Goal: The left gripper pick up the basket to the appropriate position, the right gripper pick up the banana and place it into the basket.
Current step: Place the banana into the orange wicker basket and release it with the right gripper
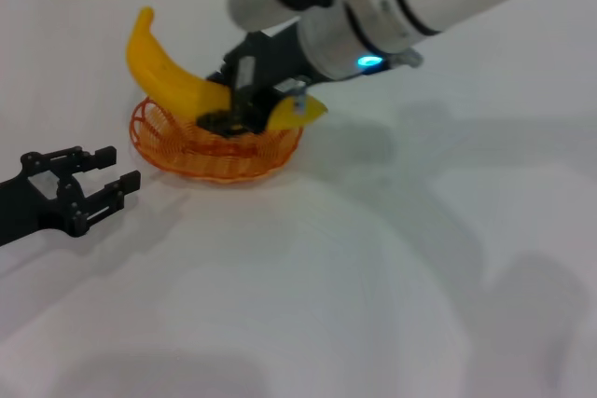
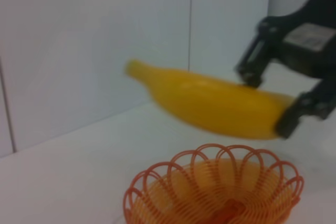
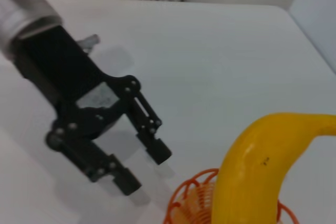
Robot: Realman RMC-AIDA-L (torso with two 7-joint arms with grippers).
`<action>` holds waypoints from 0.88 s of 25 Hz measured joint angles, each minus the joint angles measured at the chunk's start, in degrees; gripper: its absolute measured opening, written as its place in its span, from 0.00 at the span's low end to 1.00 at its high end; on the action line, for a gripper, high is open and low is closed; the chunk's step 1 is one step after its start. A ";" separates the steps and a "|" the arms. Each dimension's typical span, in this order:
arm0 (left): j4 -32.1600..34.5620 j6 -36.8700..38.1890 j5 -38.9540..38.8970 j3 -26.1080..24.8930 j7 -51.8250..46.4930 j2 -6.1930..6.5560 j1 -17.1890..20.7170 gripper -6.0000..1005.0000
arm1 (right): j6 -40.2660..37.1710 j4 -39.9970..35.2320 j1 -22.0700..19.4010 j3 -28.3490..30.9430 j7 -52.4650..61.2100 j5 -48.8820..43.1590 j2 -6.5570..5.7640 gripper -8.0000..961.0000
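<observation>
The robot's right gripper needs to release the yellow banana, now tilted just above the basket, lengthwise across the orange wicker basket (image 1: 227, 120), from one rim to the other.
The orange wicker basket (image 1: 160, 148) stands on the white table. My right gripper (image 1: 229, 115) is shut on the yellow banana (image 1: 173, 76) and holds it tilted just above the basket, one end raised to the far left. The left wrist view shows the banana (image 2: 220, 106) in the right gripper (image 2: 268, 103), a little above the basket's rim (image 2: 210, 153). My left gripper (image 1: 119, 167) is open and empty above the table, to the near left of the basket and apart from it. The right wrist view shows the banana (image 3: 252, 177), the basket (image 3: 184, 203) and the open left gripper (image 3: 148, 171).
The white table (image 1: 392, 258) stretches to the right and toward me. A pale wall (image 2: 94, 51) stands behind the table. The right arm's silver-white wrist (image 1: 373, 16) hangs over the far middle of the table.
</observation>
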 joint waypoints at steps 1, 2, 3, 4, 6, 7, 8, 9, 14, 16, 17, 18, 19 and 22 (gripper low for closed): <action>-0.04 0.00 0.14 0.00 -0.04 -0.01 -0.14 0.47 | 1.90 1.26 0.72 -1.25 0.39 -0.01 0.03 0.50; -0.07 0.00 0.24 0.01 -0.08 -0.03 -0.27 0.47 | 3.77 2.33 1.37 -2.27 0.73 0.01 0.04 0.50; -0.11 0.00 0.31 0.01 -0.13 -0.03 -0.40 0.47 | 5.71 3.56 2.03 -3.29 1.08 0.01 0.07 0.50; -0.16 0.00 0.31 0.01 -0.16 -0.04 -0.48 0.47 | 7.50 4.82 2.61 -4.24 1.42 0.03 0.08 0.50; -0.54 0.00 0.33 0.01 -0.13 -0.04 -0.87 0.47 | 9.67 6.82 3.30 -5.36 1.91 0.04 0.10 0.50; -0.86 0.00 0.43 0.01 -0.05 -0.04 -1.15 0.47 | 10.24 7.46 3.45 -5.63 2.02 0.03 0.11 0.50; -1.12 0.00 0.60 0.01 -0.01 -0.03 -1.45 0.47 | 10.55 8.17 3.59 -5.83 2.04 0.04 0.11 0.50; -1.28 0.00 0.77 0.01 -0.01 -0.02 -1.71 0.47 | 10.63 8.61 3.67 -6.00 2.02 0.03 0.12 0.50; -1.48 0.00 1.22 0.01 0.01 0.00 -1.95 0.47 | 11.05 9.98 4.21 -7.13 1.87 0.03 0.24 0.50; -1.48 0.00 1.38 0.01 0.03 0.01 -1.95 0.47 | 11.72 10.00 4.04 -7.47 1.77 0.35 0.31 0.50; -1.48 0.00 1.52 0.01 0.02 0.01 -1.94 0.47 | 12.24 9.97 3.89 -7.73 1.61 0.76 0.34 0.50; -1.48 0.00 1.57 0.01 0.02 0.01 -1.92 0.47 | 12.66 9.94 3.76 -8.08 1.40 1.20 0.35 0.50; -1.48 0.00 1.61 0.01 0.02 0.02 -1.86 0.47 | 12.99 9.90 3.70 -8.40 1.32 1.55 0.33 0.50; -1.48 0.00 1.61 0.01 0.05 0.04 -1.70 0.47 | 13.43 9.81 3.66 -8.87 1.27 2.02 0.24 0.50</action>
